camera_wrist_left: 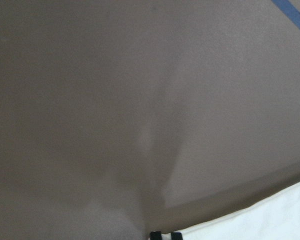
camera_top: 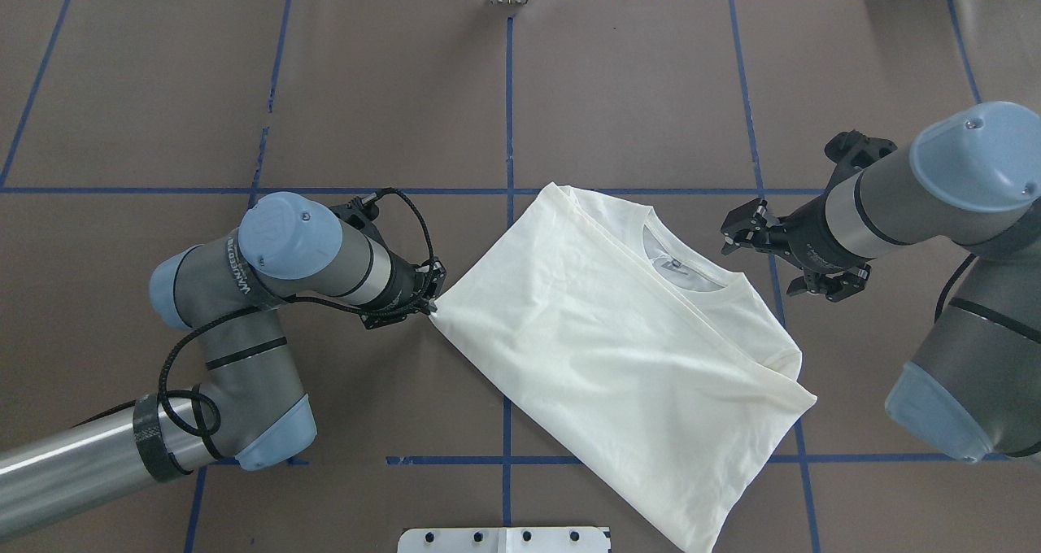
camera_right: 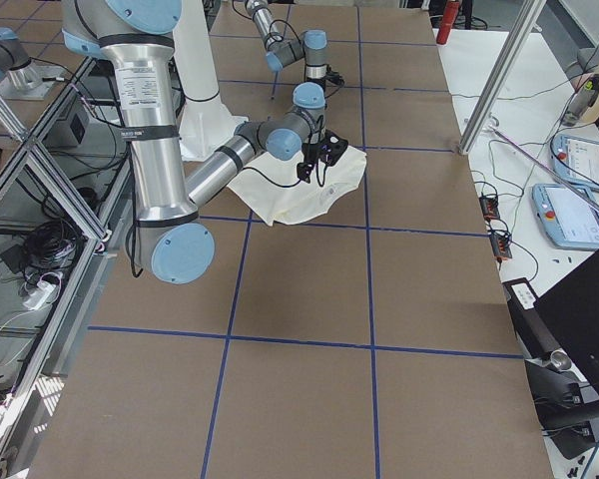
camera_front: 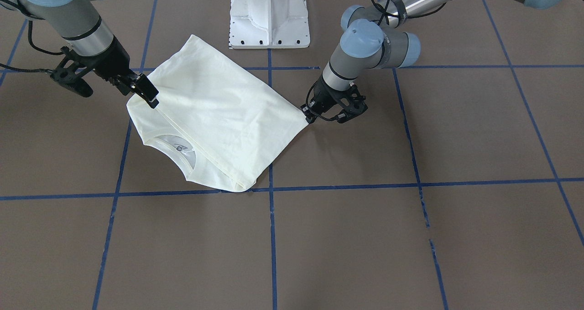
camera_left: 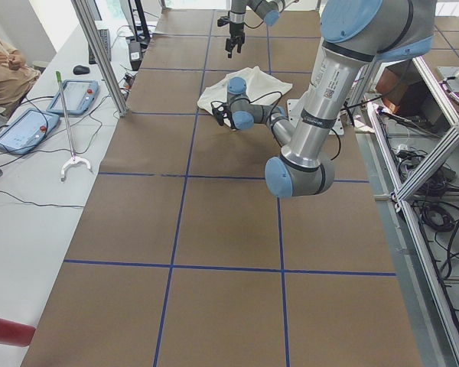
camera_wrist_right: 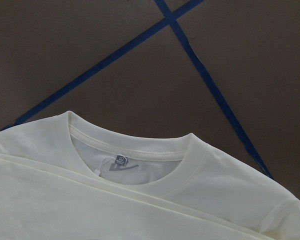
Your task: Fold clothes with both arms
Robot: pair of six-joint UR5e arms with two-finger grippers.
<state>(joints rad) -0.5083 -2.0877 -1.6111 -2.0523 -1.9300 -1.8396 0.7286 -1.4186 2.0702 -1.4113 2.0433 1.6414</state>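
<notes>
My left gripper releases the T-shirt's corner next on the bare table [camera_front: 318, 244] just beyond the outer blue tape line, almost straight out from the pedestal.
The cream-white T-shirt [camera_top: 618, 350] lies folded flat on the brown table, collar [camera_top: 691, 270] up with a label inside; its print is hidden. It also shows in the front view [camera_front: 219, 118] and the right wrist view [camera_wrist_right: 140, 200]. My left gripper [camera_top: 429, 305] is low at the shirt's pointed left corner, fingers shut on that corner [camera_front: 309, 117]; its fingertips [camera_wrist_left: 165, 235] sit at the fabric's edge. My right gripper [camera_top: 738, 229] hangs open and empty just beside the shoulder near the collar, above the table [camera_front: 145, 91].
The white pedestal base [camera_front: 269, 16] stands at the robot's edge of the table, close to the shirt's hem. Blue tape lines [camera_top: 508, 106] cross the brown table. An operator [camera_left: 4, 61] and tablets sit beside the table's far side.
</notes>
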